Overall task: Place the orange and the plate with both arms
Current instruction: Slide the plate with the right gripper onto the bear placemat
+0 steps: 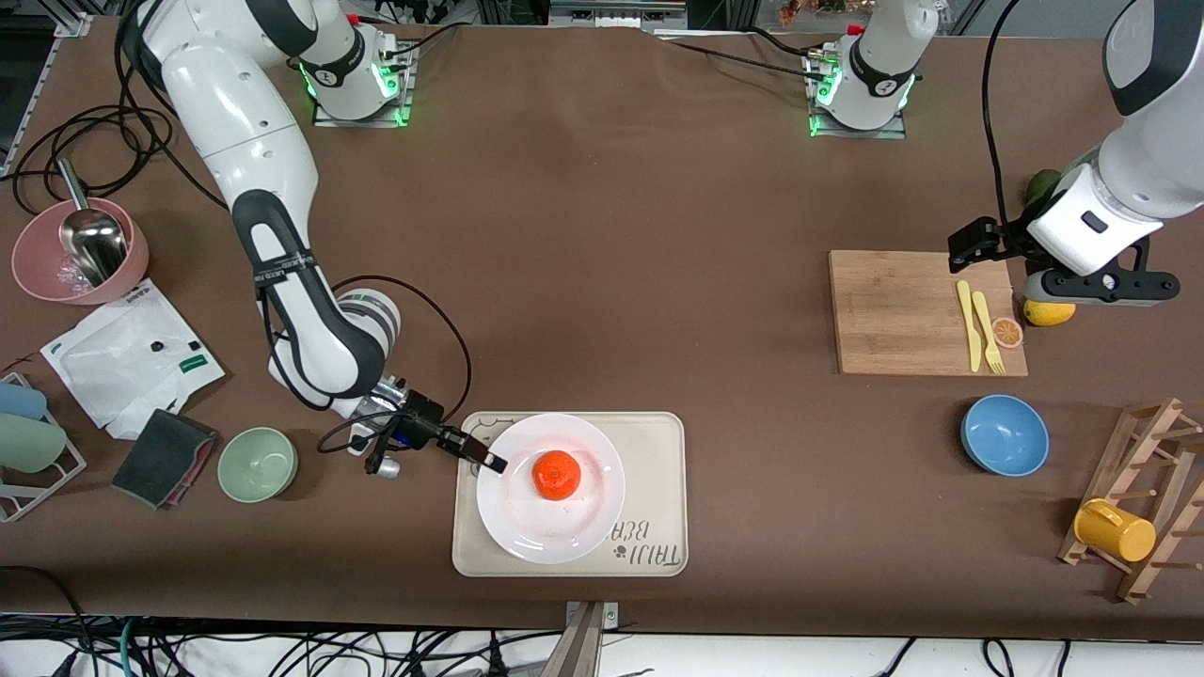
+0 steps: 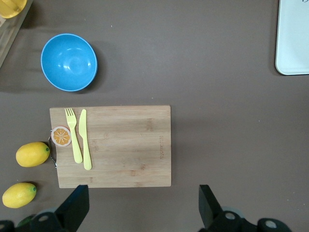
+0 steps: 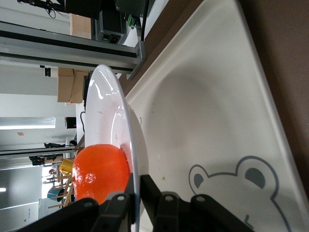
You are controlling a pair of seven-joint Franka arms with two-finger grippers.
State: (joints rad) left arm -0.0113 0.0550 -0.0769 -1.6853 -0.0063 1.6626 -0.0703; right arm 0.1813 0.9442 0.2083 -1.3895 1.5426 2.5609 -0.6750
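I should release the white plate, along with its orange, from my right gripper in the middle of the beige bear-print tray (image 1: 578,485).
The orange (image 1: 555,474), glossy red-orange, lies in the middle of the white plate (image 1: 527,538). The plate is over the beige bear-print tray (image 1: 658,489) near the front edge of the table; I cannot tell whether it rests on the tray. My right gripper (image 1: 489,461) is shut on the plate's rim at the side toward the right arm's end. In the right wrist view the gripper (image 3: 137,186) has one finger on each face of the plate's rim (image 3: 120,121), with the orange (image 3: 99,171) close beside it. My left gripper (image 1: 1101,287) hangs open and empty (image 2: 142,203) over the table beside the cutting board.
The wooden cutting board (image 1: 922,310) carries a yellow fork and knife. A lemon (image 1: 1049,313) lies beside it and a blue bowl (image 1: 1005,434) nearer the camera. A cup rack (image 1: 1143,508) stands at the left arm's end. A green bowl (image 1: 258,464), sponge and pink bowl (image 1: 80,249) lie at the right arm's end.
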